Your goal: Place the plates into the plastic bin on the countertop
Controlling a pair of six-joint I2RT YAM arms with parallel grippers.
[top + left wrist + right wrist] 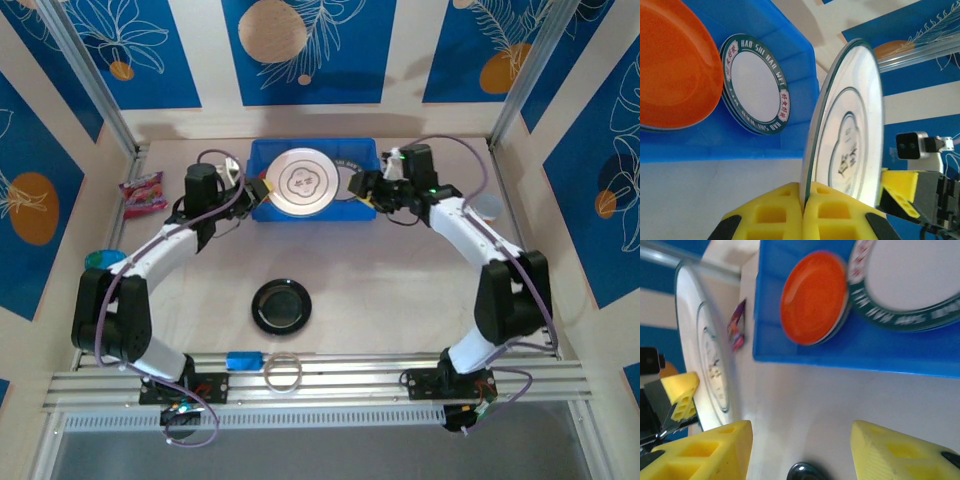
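My left gripper should set down the white plate with the grey ring and let go of it on the green-rimmed white plate inside the bin [342,178] [756,85].
A white plate [304,182] with a grey ring and a central mark hangs over the blue plastic bin [362,152]. My left gripper [262,190] is shut on its left rim; in the left wrist view the yellow fingertips [785,212] pinch the plate [850,125] edge-on. My right gripper [360,187] stands open at the plate's right side, with nothing between its fingers [710,450]; the plate [705,355] is just left of them. Inside the bin lie an orange plate [675,70] and a green-rimmed white plate [755,82]. A black plate [281,306] rests on the countertop [400,290].
A clear ring [283,372] and a small blue lid [245,360] lie by the near metal rail. A pink packet [143,193] sits at the back left, and a teal object [100,260] is beside the left arm. Beige walls close in the sides.
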